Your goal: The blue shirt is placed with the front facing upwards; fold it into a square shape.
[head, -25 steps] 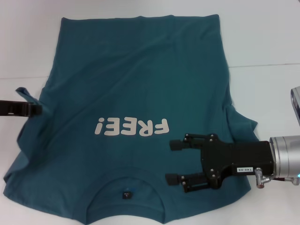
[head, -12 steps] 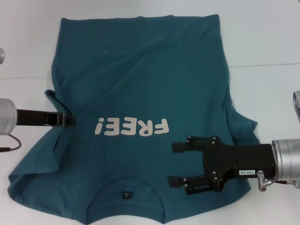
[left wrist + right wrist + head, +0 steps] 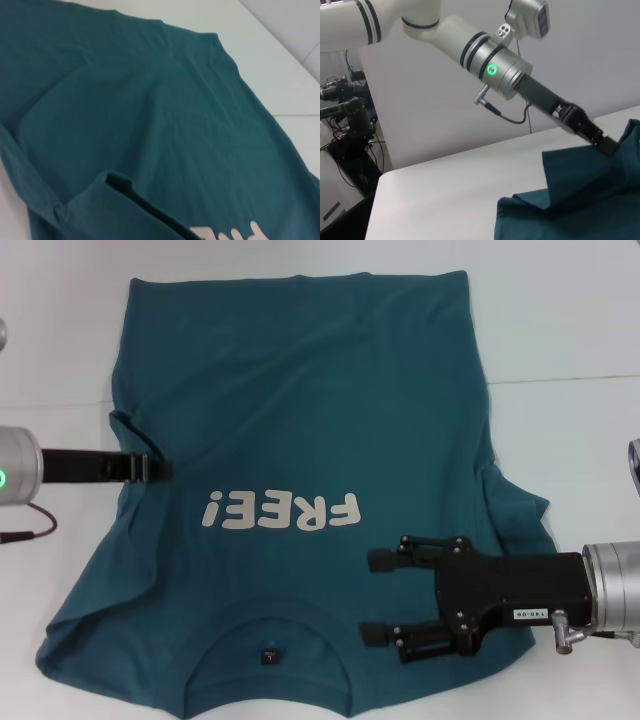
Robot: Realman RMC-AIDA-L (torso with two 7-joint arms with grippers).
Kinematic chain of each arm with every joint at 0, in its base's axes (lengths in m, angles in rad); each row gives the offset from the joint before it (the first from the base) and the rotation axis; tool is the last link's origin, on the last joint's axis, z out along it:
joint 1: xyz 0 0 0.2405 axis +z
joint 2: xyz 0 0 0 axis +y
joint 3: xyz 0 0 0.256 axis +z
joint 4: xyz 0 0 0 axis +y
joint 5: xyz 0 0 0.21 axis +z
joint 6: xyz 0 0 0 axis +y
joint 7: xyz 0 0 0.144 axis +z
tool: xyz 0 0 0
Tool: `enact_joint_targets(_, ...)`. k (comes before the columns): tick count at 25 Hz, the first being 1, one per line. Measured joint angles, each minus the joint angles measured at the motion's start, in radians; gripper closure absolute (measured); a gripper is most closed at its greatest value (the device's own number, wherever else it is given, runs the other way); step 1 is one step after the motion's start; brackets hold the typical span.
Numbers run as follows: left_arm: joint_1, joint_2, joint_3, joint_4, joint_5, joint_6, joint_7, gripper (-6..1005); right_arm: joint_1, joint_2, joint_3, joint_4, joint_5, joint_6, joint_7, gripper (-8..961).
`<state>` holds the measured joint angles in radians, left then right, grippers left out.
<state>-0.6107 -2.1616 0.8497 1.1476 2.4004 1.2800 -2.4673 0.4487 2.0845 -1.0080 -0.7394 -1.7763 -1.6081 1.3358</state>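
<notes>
The edge of the folded sleeve will come down on the exclamation mark of the off-white "FREE!" print [image 3: 204, 497], where I should release it from my left gripper.
The blue shirt [image 3: 300, 400] lies front up on the white table [image 3: 560, 330], its collar [image 3: 268, 612] at the near edge and the off-white "FREE!" print [image 3: 280, 510] at mid-chest. My left gripper [image 3: 160, 469] is shut on the shirt's left sleeve and holds it lifted over the shirt's left side. The right wrist view shows that gripper [image 3: 605, 142] pinching raised cloth. A folded sleeve edge [image 3: 125, 192] shows in the left wrist view. My right gripper [image 3: 375, 595] hovers open over the shirt's near right shoulder with nothing between its fingers.
Bare white table surrounds the shirt on the left, right and far sides. A small dark neck tag [image 3: 270, 654] sits inside the collar. The right sleeve [image 3: 520, 505] lies spread out flat. A cable [image 3: 25, 532] hangs from the left wrist.
My left gripper has moved rightward, dragging the left sleeve in over the shirt's body, and the near left hem has pulled in. The right gripper has drifted slightly toward the near right.
</notes>
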Motion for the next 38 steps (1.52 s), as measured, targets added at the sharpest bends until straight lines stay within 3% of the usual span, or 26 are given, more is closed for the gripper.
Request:
enact_joint_targets(3, -0.004, 0.020, 0.002, 0.030, 0.006, 0.023, -0.021, 1001, -0.001, 0.000, 0.000, 0.000, 0.000, -0.005, 0.000, 37)
enact_joint_targets(11, -0.015, 0.118, -0.008, 0.132, 0.065, 0.122, -0.081, 1000, -0.012, 0.000, 0.000, -0.001, -0.001, -0.012, 0.002, 36)
enact_joint_targets(18, -0.037, 0.183, -0.010, 0.125, 0.109, 0.142, -0.072, 1001, -0.009, 0.000, -0.001, -0.001, -0.002, -0.016, 0.006, 37)
enact_joint_targets(24, -0.100, 0.233, -0.005, 0.069, 0.141, 0.166, -0.041, 1000, -0.003, 0.000, -0.002, -0.011, -0.002, -0.021, 0.017, 37)
enact_joint_targets(33, -0.175, 0.233, -0.001, 0.035, 0.218, 0.221, -0.033, 1000, -0.005, 0.001, -0.008, -0.013, -0.002, -0.013, 0.023, 36)
enact_joint_targets(35, -0.177, 0.222, 0.000, 0.039, 0.218, 0.224, -0.034, 1000, -0.006, 0.002, -0.007, -0.011, -0.002, -0.011, 0.020, 36)
enact_joint_targets(38, -0.169, 0.182, 0.002, 0.039, 0.219, 0.205, -0.031, 1000, -0.010, 0.002, -0.005, -0.012, -0.002, -0.011, 0.021, 36)
